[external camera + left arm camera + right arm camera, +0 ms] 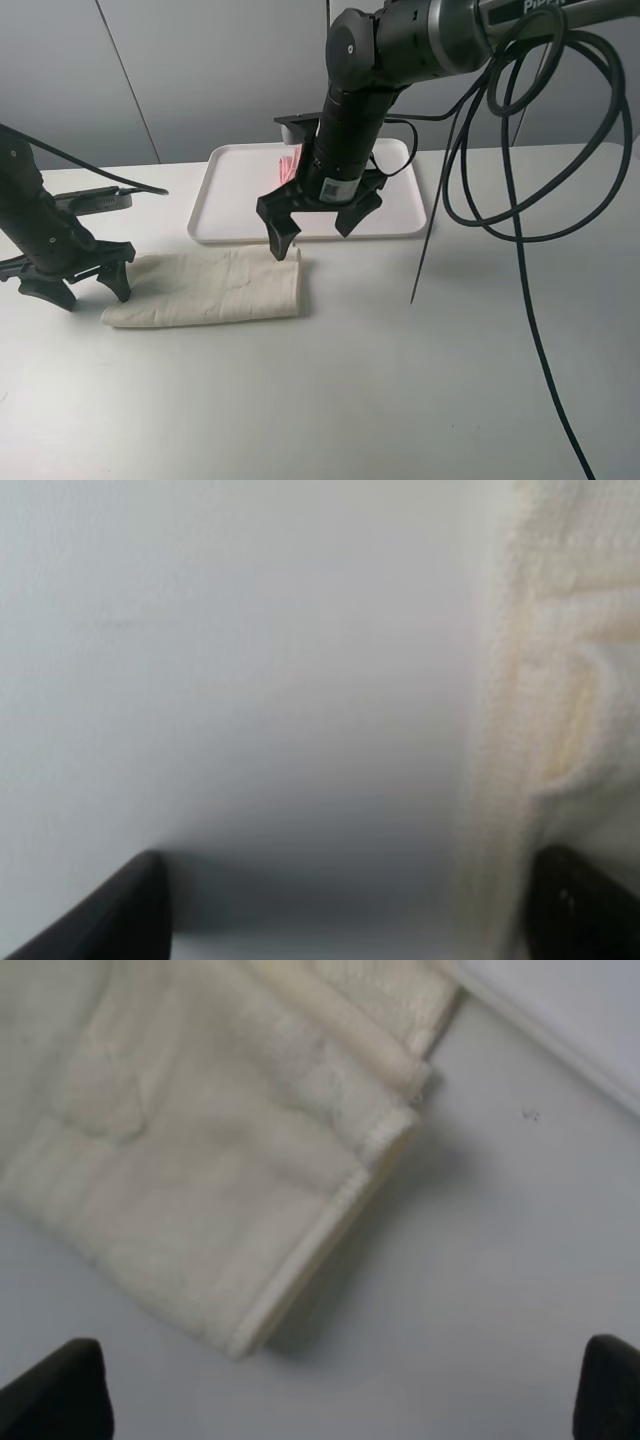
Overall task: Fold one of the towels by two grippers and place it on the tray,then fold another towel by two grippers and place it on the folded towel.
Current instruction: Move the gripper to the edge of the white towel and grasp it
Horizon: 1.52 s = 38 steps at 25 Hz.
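My right gripper should close on the near corner [283, 302] [262, 1295] of the cream-white towel, at the towel's end away from my left gripper.
The cream-white towel [210, 285] lies folded into a long strip on the table, in front of the white tray [230, 200]. My left gripper [90, 295] stands open at the strip's left end; in the left wrist view the towel's edge [560, 680] runs beside one finger, with bare table between the jaws of the gripper [350, 920]. My right gripper [312, 238] hangs open just above the strip's right end, holding nothing. Its wrist view shows the towel's folded corner [330, 1160] ahead of the gripper [335, 1400] and the tray's rim [580, 1030]. A sliver of the pink towel [290, 165] shows on the tray behind the right arm.
Black cables [520, 200] loop down from the right arm over the table's right half, and one thin cable [425, 250] drops to the tabletop beside the tray. A grey wall stands behind the table.
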Available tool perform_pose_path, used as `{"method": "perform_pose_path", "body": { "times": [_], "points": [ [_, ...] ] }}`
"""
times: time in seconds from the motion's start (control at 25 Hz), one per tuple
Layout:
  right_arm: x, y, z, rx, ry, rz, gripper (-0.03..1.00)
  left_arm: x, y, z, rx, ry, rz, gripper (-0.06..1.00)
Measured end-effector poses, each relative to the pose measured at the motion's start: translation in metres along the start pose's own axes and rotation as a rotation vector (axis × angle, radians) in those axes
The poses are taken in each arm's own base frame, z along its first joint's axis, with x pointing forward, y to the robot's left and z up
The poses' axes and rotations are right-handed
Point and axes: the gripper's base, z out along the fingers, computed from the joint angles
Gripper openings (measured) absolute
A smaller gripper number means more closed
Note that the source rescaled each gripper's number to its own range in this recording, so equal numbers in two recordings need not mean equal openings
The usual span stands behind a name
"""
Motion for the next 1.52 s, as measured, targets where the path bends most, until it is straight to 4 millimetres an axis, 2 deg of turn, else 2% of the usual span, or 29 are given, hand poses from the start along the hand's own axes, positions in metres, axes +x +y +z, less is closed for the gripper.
{"method": "perform_pose_path", "body": {
  "times": [0.2, 0.44, 0.68, 0.96, 1.28, 1.52],
  "points": [
    [-0.005, 0.000, 0.004, -0.006, -0.047, 0.045, 1.00, 0.000, 0.000, 0.000, 0.000, 0.000, 0.000, 0.92],
    [-0.012, -0.006, 0.032, 0.002, -0.006, 0.072, 1.00, 0.000, 0.000, 0.000, -0.001, 0.000, 0.001, 0.92],
    [-0.023, -0.008, 0.043, 0.014, 0.021, 0.150, 1.00, 0.000, 0.000, 0.000, -0.001, 0.000, 0.001, 0.92],
    [-0.019, -0.008, 0.059, 0.023, 0.096, 0.198, 1.00, -0.001, 0.000, 0.000, -0.002, -0.004, 0.003, 0.92],
    [-0.012, 0.022, 0.075, 0.058, 0.111, 0.127, 1.00, -0.001, 0.000, 0.000, -0.003, -0.005, 0.016, 0.92],
    [-0.012, 0.027, 0.078, 0.139, 0.084, 0.102, 1.00, -0.001, 0.000, 0.000, -0.003, -0.005, 0.020, 0.92]
  ]
}}
